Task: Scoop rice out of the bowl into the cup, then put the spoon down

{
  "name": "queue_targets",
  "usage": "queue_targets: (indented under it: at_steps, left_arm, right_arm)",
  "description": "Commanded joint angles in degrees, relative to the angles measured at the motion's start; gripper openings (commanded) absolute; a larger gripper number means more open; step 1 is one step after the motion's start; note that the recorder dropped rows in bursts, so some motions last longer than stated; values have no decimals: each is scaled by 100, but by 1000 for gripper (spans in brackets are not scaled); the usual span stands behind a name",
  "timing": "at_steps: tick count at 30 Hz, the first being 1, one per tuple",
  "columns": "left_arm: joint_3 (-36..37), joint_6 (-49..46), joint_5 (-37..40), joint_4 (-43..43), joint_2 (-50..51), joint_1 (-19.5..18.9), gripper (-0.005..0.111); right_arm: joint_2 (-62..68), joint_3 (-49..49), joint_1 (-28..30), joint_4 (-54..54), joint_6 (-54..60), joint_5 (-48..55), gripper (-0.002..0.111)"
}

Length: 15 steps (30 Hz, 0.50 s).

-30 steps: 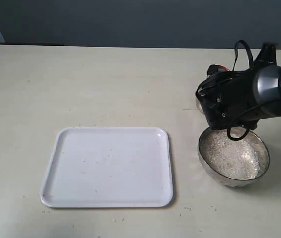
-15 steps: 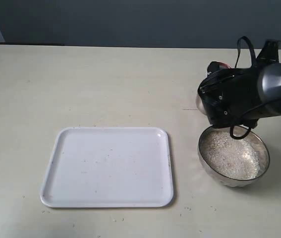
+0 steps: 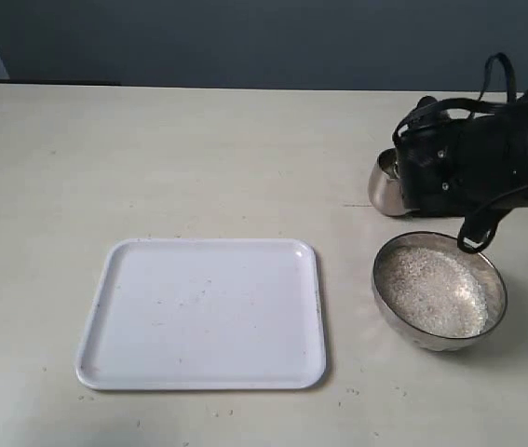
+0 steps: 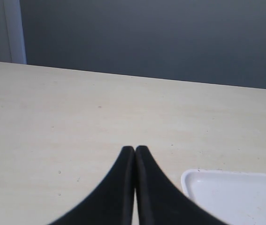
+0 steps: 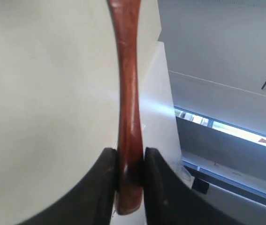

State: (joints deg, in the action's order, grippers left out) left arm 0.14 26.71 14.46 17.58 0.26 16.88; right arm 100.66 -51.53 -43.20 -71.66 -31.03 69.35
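Note:
Next, I release the wooden spoon with my right gripper, flat on the middle of the white tray point(image 3: 219, 302).
The steel bowl point(image 3: 389, 303) holds a pale heap of rice point(image 3: 431, 291) at the right of the table. Just behind it stands the small steel cup point(image 3: 383, 184), its right side hidden by my right arm point(image 3: 468, 172). In the right wrist view my right gripper point(image 5: 130, 161) is shut on the slim handle of the reddish-brown wooden spoon point(image 5: 128, 84); the spoon's oval bowl is out of frame, and the spoon does not show in the exterior view. My left gripper point(image 4: 135, 151) is shut on nothing, high over bare table.
A white tray point(image 3: 203, 312) lies left of the bowl, speckled with a few stray grains; its corner point(image 4: 236, 197) shows beside my left gripper. Loose grains dot the table near the tray's front edge.
My right arm has drawn back to the right and a little away from the bowl, uncovering the left side of the cup. Bowl, tray and left gripper have stayed put.

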Motion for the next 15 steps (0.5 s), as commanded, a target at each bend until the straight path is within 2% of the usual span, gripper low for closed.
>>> queue_targets:
  at_steps: [1, 9, 15]
  left_arm:
    - [-14, 15, -74, 5, -26, 36, 0]
    - [-14, 15, -74, 5, -26, 36, 0]
    - [-14, 15, -74, 5, -26, 36, 0]
  right_arm:
    - [-191, -178, -15, 629, 341, 61, -1]
    - [-264, -199, -24, 1532, 1022, 61, -1]
    - [-264, -199, -24, 1695, 1174, 61, -1]
